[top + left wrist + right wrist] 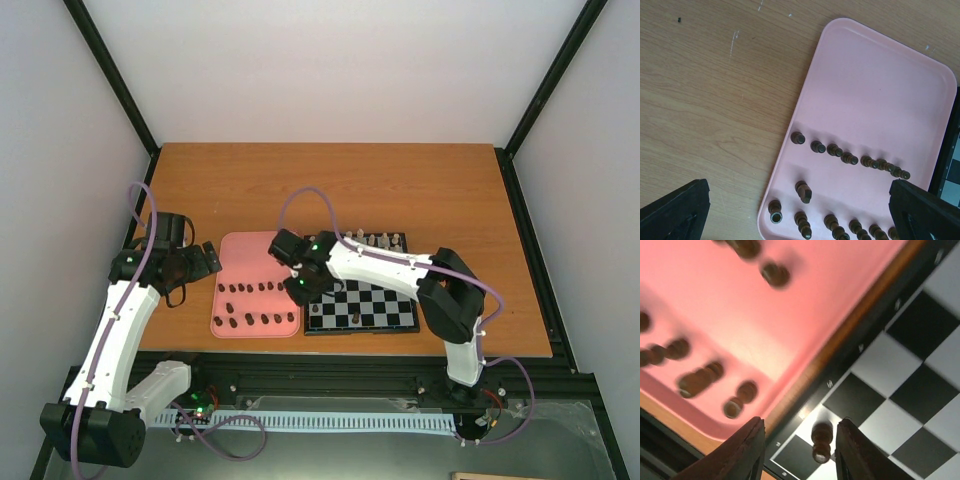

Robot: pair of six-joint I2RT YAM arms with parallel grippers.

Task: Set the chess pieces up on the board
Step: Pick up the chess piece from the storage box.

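Note:
The dark brown chess piece at the far row's end (280, 286) (775, 274) beside the board, on the pink tray, will be gripped by my right gripper.
Several dark brown chess pieces (252, 290) stand in two rows on the pink tray (250, 255); they also show in the left wrist view (848, 158) and, blurred, in the right wrist view (696, 380). The board (375, 305) lies right of the tray. My right gripper (303, 284) hangs open over the board's near left corner. One dark piece (821, 440) stands on a pale square between its fingers (747, 452), touching neither. My left gripper (196, 262) is open and empty just left of the tray, with the tray's pieces ahead of it in its wrist view (797, 189).
Small cream-white pieces (376, 241) stand along the board's far edge. The wooden table (330, 185) stretches behind the tray and board. The board's black rim (850, 347) lies close beside the tray (755, 335). A black frame rail runs along the table's near edge.

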